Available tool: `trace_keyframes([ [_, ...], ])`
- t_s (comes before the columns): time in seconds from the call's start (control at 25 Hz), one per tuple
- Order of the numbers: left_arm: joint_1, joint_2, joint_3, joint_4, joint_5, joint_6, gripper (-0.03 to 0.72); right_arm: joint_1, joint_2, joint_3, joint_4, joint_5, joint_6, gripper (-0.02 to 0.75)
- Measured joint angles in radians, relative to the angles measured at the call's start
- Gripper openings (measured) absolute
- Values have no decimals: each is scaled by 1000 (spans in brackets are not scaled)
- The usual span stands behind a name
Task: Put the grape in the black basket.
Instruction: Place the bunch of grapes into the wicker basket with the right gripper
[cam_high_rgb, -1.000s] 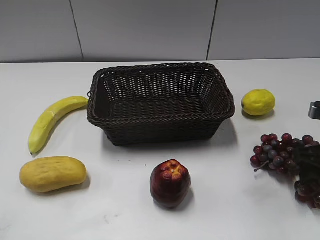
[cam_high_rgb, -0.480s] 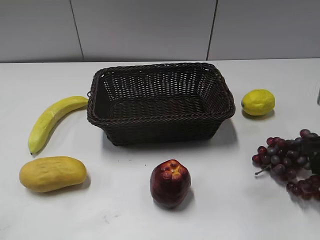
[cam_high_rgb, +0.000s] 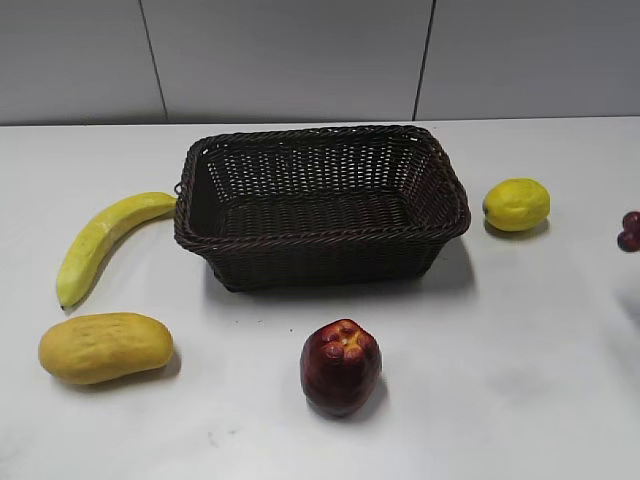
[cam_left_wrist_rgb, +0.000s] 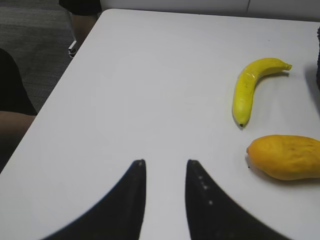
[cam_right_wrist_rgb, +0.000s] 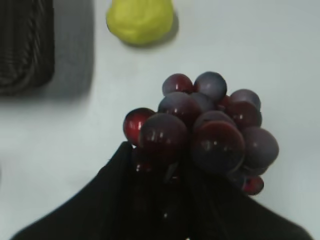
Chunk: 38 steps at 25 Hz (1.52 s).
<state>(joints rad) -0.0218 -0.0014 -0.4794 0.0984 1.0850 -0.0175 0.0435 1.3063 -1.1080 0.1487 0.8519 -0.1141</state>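
Next, my right gripper lets go of the grape bunch inside the black basket (cam_high_rgb: 385, 178), toward the end of the basket nearest the lemon.
The grape bunch (cam_right_wrist_rgb: 207, 127), dark red-purple with some greyish berries, is held in my right gripper (cam_right_wrist_rgb: 170, 165), which is shut on it above the white table. In the exterior view only a couple of its berries (cam_high_rgb: 630, 232) show at the far right edge; the right gripper itself is out of that view. The black basket (cam_high_rgb: 320, 250), large and woven, stands empty at the table's middle; its corner shows in the right wrist view (cam_right_wrist_rgb: 25, 45). My left gripper (cam_left_wrist_rgb: 165, 164) is open and empty over bare table at the left.
A lemon (cam_high_rgb: 516, 204) lies right of the basket and shows in the right wrist view (cam_right_wrist_rgb: 140, 20). A banana (cam_high_rgb: 100, 242) and a yellow mango (cam_high_rgb: 105, 346) lie left of it. A dark red apple (cam_high_rgb: 340, 366) stands in front.
The grape bunch has risen off the table and moved up and right, almost out of the exterior view. The other fruit and the basket have not moved.
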Motion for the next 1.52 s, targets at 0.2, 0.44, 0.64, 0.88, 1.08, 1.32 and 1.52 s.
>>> trace_keyframes([
  [0.2,0,0,0,0,0,0,216,0,6,-165,109,15,-85,213],
  [0.44,0,0,0,0,0,0,216,41,119,-353,213,61,-151,212],
  [0.64,0,0,0,0,0,0,216,175,284,-513,212,80,-157,212],
  [0.88,0,0,0,0,0,0,216,341,498,-696,215,82,-158,212],
  [1.08,0,0,0,0,0,0,216,410,651,-760,220,75,-158,204],
  [1.32,0,0,0,0,0,0,216,427,802,-761,224,51,-158,204],
  [1.52,0,0,0,0,0,0,216,427,870,-763,226,24,-157,201],
])
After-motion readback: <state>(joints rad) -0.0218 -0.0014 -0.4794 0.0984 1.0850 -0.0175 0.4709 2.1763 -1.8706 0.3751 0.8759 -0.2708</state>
